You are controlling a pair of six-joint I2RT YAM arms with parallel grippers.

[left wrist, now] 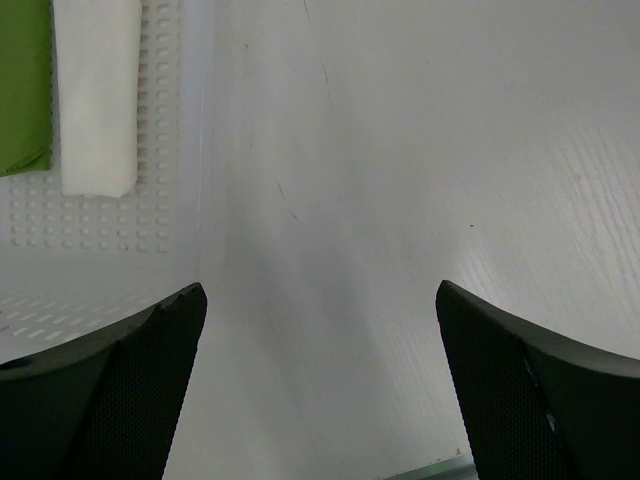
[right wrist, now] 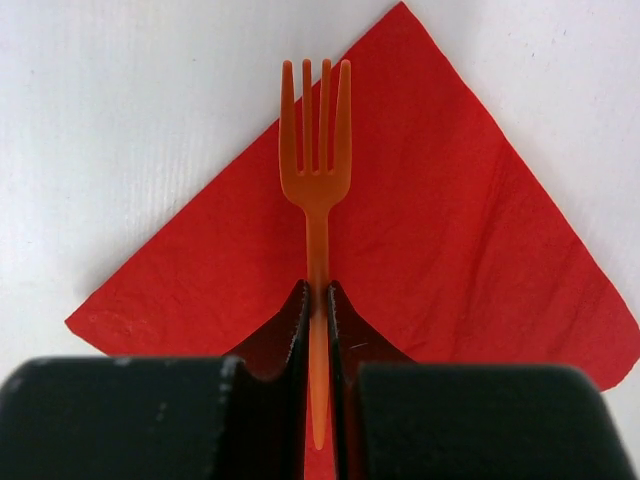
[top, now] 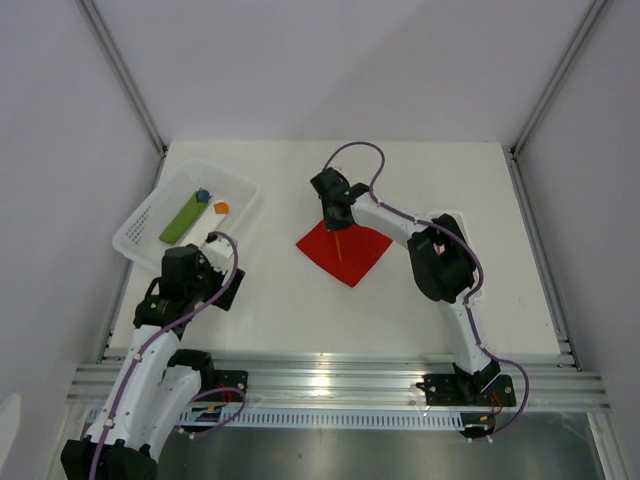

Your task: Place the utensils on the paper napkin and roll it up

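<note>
Next, my right gripper puts the orange fork down on the far half of the red napkin (top: 339, 231) (right wrist: 352, 213), with the fork's tines at the napkin's tip.
The red paper napkin (top: 345, 250) lies flat on the white table as a diamond. My right gripper (top: 337, 218) hovers over its far corner and is shut on the handle of an orange plastic fork (right wrist: 316, 170). In the right wrist view the fork's tines point away from me over the napkin (right wrist: 450, 250), and the black fingers (right wrist: 296, 320) pinch the thin handle from both sides. My left gripper (left wrist: 320, 300) is open above bare table beside the white basket, with nothing between its fingers. In the top view it sits at the basket's near corner (top: 212, 245).
A white perforated basket (top: 140, 222) stands at the left, holding a green bar (top: 180, 220), a small orange block (top: 221, 207) and a small blue block (top: 203, 196). In the left wrist view the basket wall (left wrist: 205, 150) runs just left of the fingers.
</note>
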